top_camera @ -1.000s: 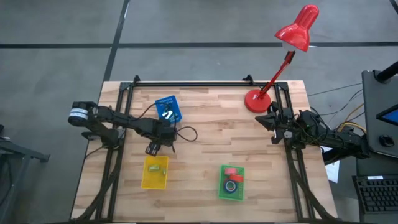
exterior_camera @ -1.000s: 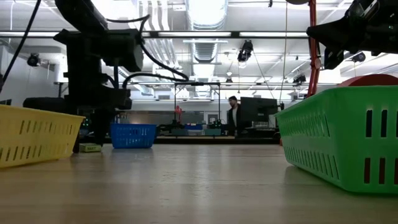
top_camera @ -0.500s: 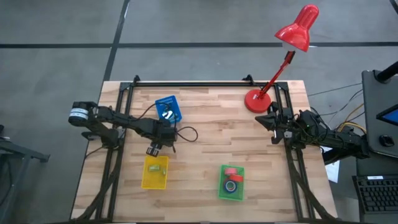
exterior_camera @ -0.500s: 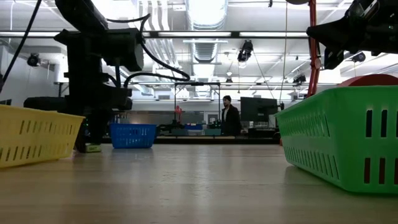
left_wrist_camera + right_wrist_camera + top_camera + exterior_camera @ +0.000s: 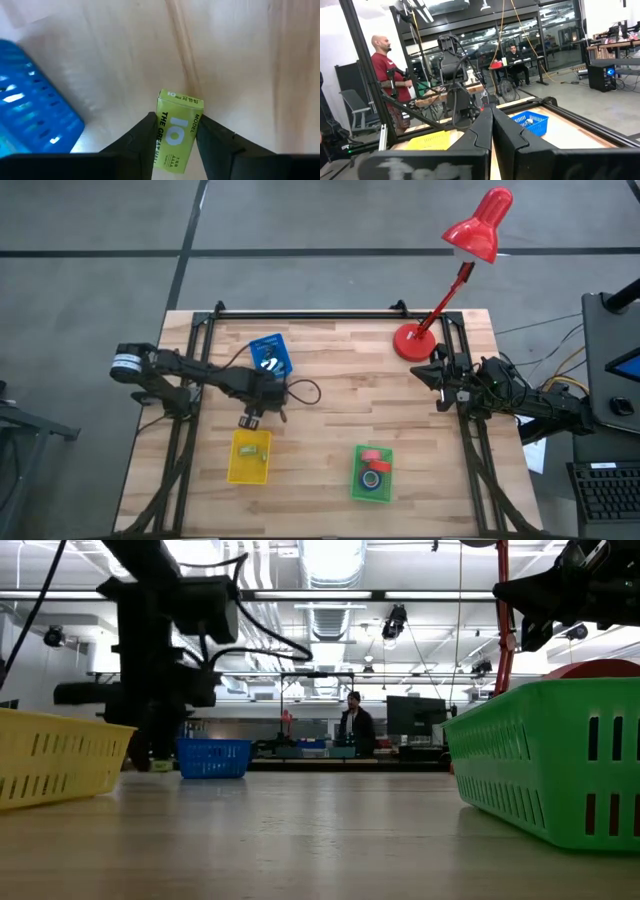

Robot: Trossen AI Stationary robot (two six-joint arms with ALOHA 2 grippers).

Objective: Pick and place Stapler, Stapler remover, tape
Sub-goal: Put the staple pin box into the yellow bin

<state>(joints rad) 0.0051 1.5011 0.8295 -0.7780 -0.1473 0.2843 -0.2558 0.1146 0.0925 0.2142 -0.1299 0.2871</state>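
Note:
The yellow-green box will drop from my left gripper between the small green items in the yellow tray [image 5: 256,458].
My left gripper [image 5: 176,131] points down at the table just beyond the yellow tray's [image 5: 249,457] far edge and is shut on a small yellow-green box [image 5: 180,107] printed "10". It also shows in the high view [image 5: 250,420] and the low view [image 5: 155,755]. A red tape roll [image 5: 371,457] and a blue tape roll [image 5: 371,479] lie in the green tray [image 5: 356,485]. A similar small green item [image 5: 262,455] lies in the yellow tray. My right gripper [image 5: 492,125] waits shut at the table's right edge [image 5: 437,375]. My left gripper pinches the yellow-green box between its two fingers [image 5: 145,135], one on each long side [image 5: 162,117], coming from above and pointing down. The box's free end [image 5: 182,99] sticks out past the fingertips. In the low view the box [image 5: 160,766] hangs just clear of the tabletop.
A blue tray [image 5: 270,355] with white items stands on the far side of my left gripper. A red lamp stands with its round base [image 5: 410,340] at the far right corner. A black cable loops in the air from my left arm [image 5: 303,392]. People stand in the room behind [image 5: 387,80].
My left gripper has moved a little toward the table's right and risen, and has closed on the yellow-green box. The box, which rested on the table a second ago, now hangs slightly above it. A person in the background has walked left.

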